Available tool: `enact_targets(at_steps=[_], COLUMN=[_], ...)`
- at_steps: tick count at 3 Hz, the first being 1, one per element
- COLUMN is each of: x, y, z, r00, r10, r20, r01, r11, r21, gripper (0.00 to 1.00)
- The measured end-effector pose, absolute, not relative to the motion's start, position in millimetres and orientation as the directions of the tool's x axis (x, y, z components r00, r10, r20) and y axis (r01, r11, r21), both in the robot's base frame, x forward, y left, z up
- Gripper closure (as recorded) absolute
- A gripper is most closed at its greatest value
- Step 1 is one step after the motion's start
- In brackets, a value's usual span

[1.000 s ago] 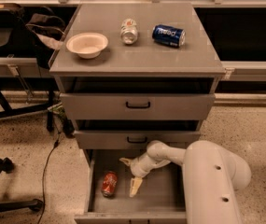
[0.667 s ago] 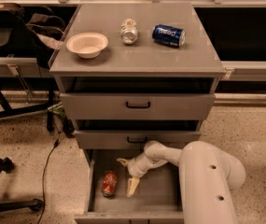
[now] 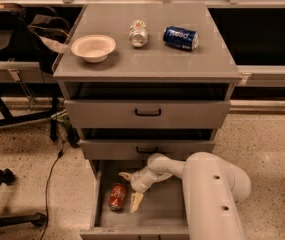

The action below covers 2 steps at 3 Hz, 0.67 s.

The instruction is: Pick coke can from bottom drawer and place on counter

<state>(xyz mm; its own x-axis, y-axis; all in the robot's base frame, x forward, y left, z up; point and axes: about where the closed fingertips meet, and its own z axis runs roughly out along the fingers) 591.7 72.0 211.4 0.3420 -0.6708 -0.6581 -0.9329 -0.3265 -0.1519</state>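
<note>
The robot's gripper will next move to the body of the coke can (image 3: 118, 196) lying in the open bottom drawer and close there.
The coke can (image 3: 117, 196), red-orange with silver ends, lies on its side on the floor of the open bottom drawer (image 3: 159, 216), near its left wall. My gripper (image 3: 130, 189) reaches down into that drawer from the white arm on the right. Its two pale fingers are spread open, one at the back (image 3: 126, 176) and one at the front (image 3: 136, 202), just right of the can and not around it. The grey counter (image 3: 147, 59) on top of the cabinet holds other things.
On the counter stand a white bowl (image 3: 93, 47), a silver-white can (image 3: 138, 33) and a blue Pepsi can (image 3: 180, 37) on its side. The two upper drawers (image 3: 147, 113) are closed. Chair legs and a black cable (image 3: 52, 169) lie on the floor at left.
The gripper has moved a little to the left inside the bottom drawer, closer to the coke can. The can has not moved.
</note>
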Motion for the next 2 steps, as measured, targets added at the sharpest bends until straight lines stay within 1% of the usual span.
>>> enact_targets(at_steps=[2], x=[588.9], y=[76.0], z=[196.9], r00=[0.236], r10=[-0.731], r20=[-0.64], r01=[-0.972], r11=[-0.17], r21=[-0.164], gripper=[0.0])
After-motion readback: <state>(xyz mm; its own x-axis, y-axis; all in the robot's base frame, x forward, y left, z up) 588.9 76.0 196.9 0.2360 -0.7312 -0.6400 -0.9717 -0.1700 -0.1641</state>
